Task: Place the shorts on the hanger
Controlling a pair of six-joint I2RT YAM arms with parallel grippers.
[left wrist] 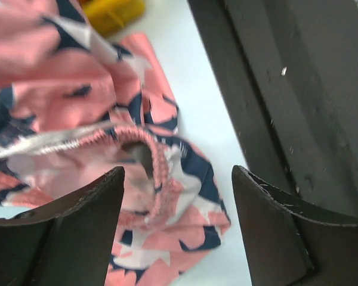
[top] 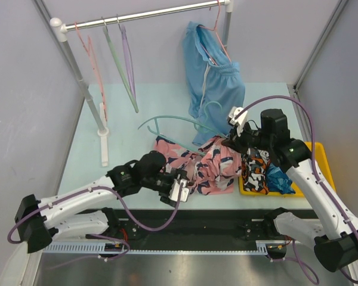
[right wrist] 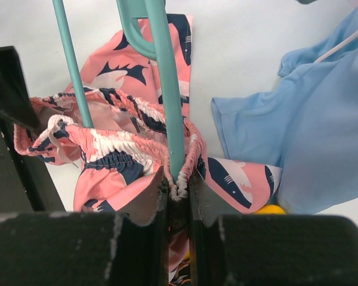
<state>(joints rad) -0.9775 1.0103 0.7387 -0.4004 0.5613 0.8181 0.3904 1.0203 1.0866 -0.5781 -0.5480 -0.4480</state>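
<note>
The waistband's loose side sags short of the hanger's loose end; my left gripper needs to pinch the waistband's edge (left wrist: 160, 173) and stretch it over the hanger.
The pink shorts (top: 210, 168) with the navy and white print lie crumpled near the table's front middle. The teal hanger (top: 173, 120) slants over them, and one arm of the hanger (right wrist: 167, 89) runs inside the elastic waistband (right wrist: 119, 149). My right gripper (right wrist: 178, 179) is shut on that hanger arm with the waistband bunched round it, and it stands at the right side of the shorts (top: 231, 140). At the left front edge of the shorts, my left gripper (top: 182, 186) is open. Its fingers (left wrist: 178, 179) straddle a fold of the shorts (left wrist: 161, 202) without pinching it.
A clothes rail (top: 155, 15) at the back carries pink, pale green and purple hangers and light-blue shorts (top: 213, 80). A yellow tray (top: 320, 159) at the right holds black-orange-white patterned clothes (top: 256, 171). The rail's white stand (top: 104, 146) rises at the left.
</note>
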